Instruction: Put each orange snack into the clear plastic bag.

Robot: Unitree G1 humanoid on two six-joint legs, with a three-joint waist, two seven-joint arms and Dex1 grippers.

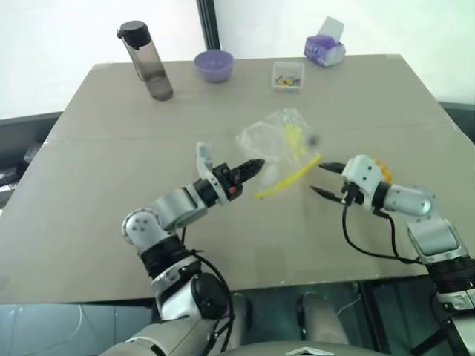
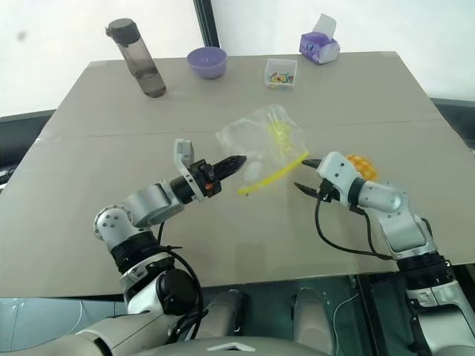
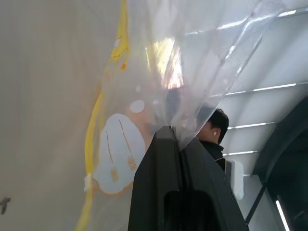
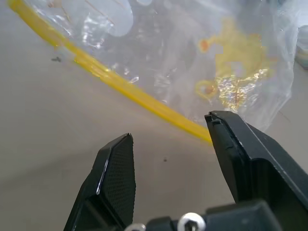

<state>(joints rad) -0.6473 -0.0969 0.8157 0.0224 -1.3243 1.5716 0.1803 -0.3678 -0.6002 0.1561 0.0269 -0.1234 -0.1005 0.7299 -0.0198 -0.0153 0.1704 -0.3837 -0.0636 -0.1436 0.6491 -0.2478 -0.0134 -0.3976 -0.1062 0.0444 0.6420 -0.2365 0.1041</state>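
Observation:
Next, I open my left gripper, which is pinching the film of the clear plastic bag away from the bag's yellow seal, and take the seal [image 3: 87,183] by its white slider.
My left gripper [image 1: 256,167] is shut on an edge of the clear plastic bag [image 1: 278,141] and holds it off the table. The crinkly bag hangs with its yellow seal strip [image 1: 289,178] slanting down toward the near side. In the left wrist view the black fingers [image 3: 166,144] pinch the film together. My right gripper [image 2: 301,174] stands open just right of the strip's upper end, with nothing between its fingers; the strip [image 4: 134,94] runs just past its fingertips. One orange snack [image 2: 360,165] lies on the table behind my right wrist, partly hidden by it.
Along the table's far edge stand a dark water bottle [image 1: 148,63], a purple bowl [image 1: 214,65], a small clear box of colourful bits [image 1: 288,76] and a purple tissue pack [image 1: 325,48]. A person [image 3: 211,130] shows through the bag in the left wrist view.

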